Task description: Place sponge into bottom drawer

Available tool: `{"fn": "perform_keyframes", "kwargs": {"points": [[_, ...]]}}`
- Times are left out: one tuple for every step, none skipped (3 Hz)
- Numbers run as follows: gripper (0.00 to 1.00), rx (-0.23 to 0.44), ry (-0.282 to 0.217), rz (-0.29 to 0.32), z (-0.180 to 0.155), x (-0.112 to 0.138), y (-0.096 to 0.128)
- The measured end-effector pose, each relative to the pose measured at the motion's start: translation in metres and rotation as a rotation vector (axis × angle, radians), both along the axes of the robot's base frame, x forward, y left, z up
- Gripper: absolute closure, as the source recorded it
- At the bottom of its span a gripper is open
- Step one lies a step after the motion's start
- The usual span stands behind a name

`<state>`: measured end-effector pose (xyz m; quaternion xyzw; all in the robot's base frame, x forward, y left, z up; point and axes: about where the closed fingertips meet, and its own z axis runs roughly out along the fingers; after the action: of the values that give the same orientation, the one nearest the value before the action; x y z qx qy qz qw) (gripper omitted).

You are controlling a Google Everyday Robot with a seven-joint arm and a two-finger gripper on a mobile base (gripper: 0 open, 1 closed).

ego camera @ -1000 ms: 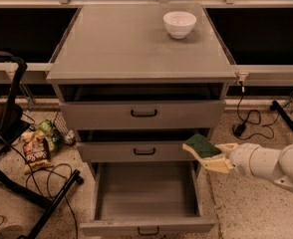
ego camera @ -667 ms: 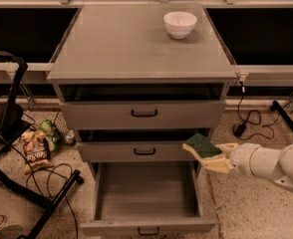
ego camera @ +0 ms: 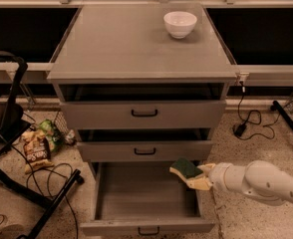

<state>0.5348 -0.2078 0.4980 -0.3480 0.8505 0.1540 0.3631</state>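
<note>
Next, I release the sponge near the middle of the bottom drawer's grey tray [ego camera: 155,197], behind its black handle.
The sponge [ego camera: 184,168], dark green on top with pale yellow foam below, is held in my gripper [ego camera: 192,176], which is shut on it. My white arm reaches in from the right. The sponge hangs above the right rear part of the bottom drawer [ego camera: 141,193], which is pulled wide open; its flat grey tray shows nothing inside, and its small black handle sits at the front edge. The two upper drawers with black handles are only slightly out.
A white bowl [ego camera: 180,24] stands on the cabinet top [ego camera: 131,44] at the back right. Snack bags [ego camera: 35,148], cables and a black chair frame [ego camera: 32,193] lie on the floor to the left. A cable and black stand leg are at the right.
My gripper with the sponge has moved down and a little left, from level with the middle drawer front to just over the open bottom drawer's right side.
</note>
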Motion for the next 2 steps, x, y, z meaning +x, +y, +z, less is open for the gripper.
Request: {"fn": "perform_keyframes", "kwargs": {"points": [[1.0,0.011,0.066,0.021,-0.094,0.01,0.013],[1.0,0.061,0.14,0.019,-0.185,0.014,0.028]]}}
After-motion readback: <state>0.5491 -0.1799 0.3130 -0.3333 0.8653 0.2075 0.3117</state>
